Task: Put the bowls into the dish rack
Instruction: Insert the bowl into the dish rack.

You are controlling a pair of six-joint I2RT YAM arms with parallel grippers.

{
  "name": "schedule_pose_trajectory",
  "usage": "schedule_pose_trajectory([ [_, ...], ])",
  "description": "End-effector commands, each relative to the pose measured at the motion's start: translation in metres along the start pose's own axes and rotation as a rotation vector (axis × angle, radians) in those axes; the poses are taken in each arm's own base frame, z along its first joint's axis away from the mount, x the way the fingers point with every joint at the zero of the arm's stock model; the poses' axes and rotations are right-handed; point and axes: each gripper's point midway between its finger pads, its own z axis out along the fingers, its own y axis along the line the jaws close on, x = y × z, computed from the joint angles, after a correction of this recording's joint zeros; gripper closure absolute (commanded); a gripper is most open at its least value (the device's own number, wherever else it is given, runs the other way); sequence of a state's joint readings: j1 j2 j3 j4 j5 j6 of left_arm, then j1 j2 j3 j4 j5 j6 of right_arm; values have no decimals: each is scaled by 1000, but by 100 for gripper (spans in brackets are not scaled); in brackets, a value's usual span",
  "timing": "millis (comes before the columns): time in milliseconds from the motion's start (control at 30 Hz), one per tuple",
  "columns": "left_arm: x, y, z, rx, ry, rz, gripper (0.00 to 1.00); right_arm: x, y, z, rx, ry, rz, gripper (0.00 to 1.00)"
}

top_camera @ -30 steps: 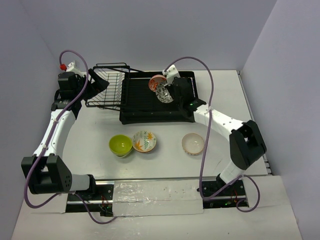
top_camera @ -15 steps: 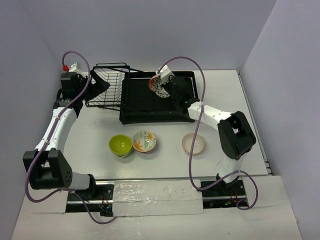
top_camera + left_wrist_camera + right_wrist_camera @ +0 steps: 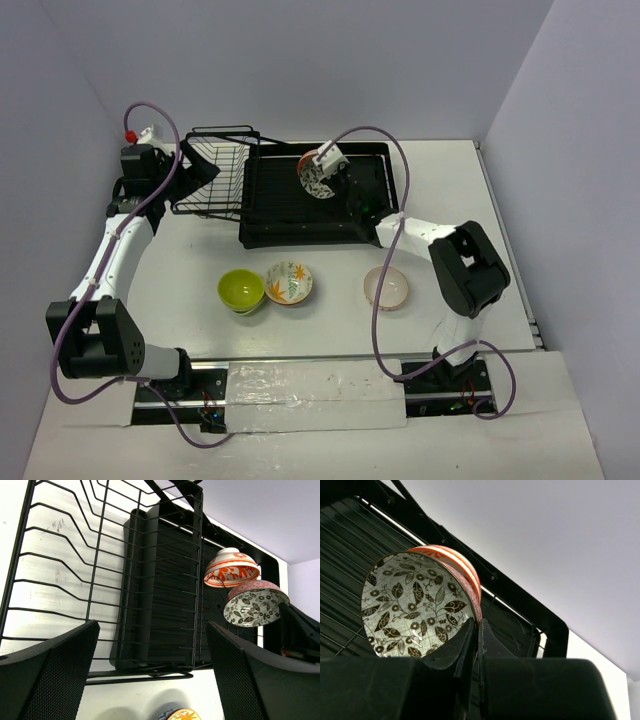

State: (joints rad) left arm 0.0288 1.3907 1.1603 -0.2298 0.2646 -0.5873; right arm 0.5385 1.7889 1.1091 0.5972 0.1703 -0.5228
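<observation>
Next, my right gripper sets the black leaf bowl upright in the slatted tray point(image 3: 312, 184) just in front of the red-orange bowl.
My right gripper point(image 3: 326, 172) is shut on the rim of a bowl with a black leaf pattern inside and a red-pink outside point(image 3: 320, 184), held on edge over the dish rack's slatted tray point(image 3: 290, 215). In the right wrist view its fingertips point(image 3: 476, 627) pinch that bowl point(image 3: 415, 605). A red-orange patterned bowl point(image 3: 309, 163) stands right behind it, also in the left wrist view point(image 3: 231, 568). Lime green point(image 3: 241, 290), orange-leaf point(image 3: 289, 283) and cream-pink point(image 3: 386, 288) bowls sit on the table. My left gripper point(image 3: 198, 170) is open and empty by the wire basket point(image 3: 215, 185).
The rack fills the back middle of the table, its wire basket sticking out to the left under my left gripper point(image 3: 152, 680). The three loose bowls sit in a row in front of the rack. Walls close off the back and both sides.
My right gripper has carried the leaf-pattern bowl left and back, up against the red-orange bowl in the rack. The left arm has hardly moved.
</observation>
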Motion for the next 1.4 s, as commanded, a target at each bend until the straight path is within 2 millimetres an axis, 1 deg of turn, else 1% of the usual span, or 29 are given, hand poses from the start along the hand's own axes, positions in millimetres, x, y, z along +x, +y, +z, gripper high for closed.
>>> schedule_pose_trajectory([
  [0,-25,-18,-15,47,-76,33,7,-37,-18,2,89,-186,21,100],
  [33,-26,-18,-16,46,-80,34,8,-29,-14,2,84,-175,4,100],
  [67,-27,-19,-17,48,-84,36,7,-27,-13,2,91,-173,-4,100],
  [233,-28,-21,-20,57,-89,36,7,-23,-10,2,118,-184,-25,100],
  [300,-28,-20,-20,53,-88,33,7,-24,-13,0,151,-197,-30,100],
  [367,-27,-22,-19,62,-83,33,8,-21,-11,0,155,-198,-47,100],
  [400,-27,-21,-19,62,-81,30,8,-24,-14,0,175,-211,-47,100],
  [433,-27,-22,-19,66,-82,31,8,-20,-13,1,181,-205,-63,100],
  [600,-26,-22,-18,67,-78,30,7,-17,-12,1,218,-223,-94,100],
  [933,-25,-20,-15,65,-69,23,8,-6,-8,3,235,-220,-162,100],
  [1000,-26,-20,-16,62,-75,25,8,-6,-4,3,224,-232,-167,100],
  [1167,-25,-19,-16,61,-71,22,8,-6,-1,2,227,-255,-200,100],
  [1367,-26,-19,-16,62,-75,22,8,-1,5,1,218,-280,-257,100],
])
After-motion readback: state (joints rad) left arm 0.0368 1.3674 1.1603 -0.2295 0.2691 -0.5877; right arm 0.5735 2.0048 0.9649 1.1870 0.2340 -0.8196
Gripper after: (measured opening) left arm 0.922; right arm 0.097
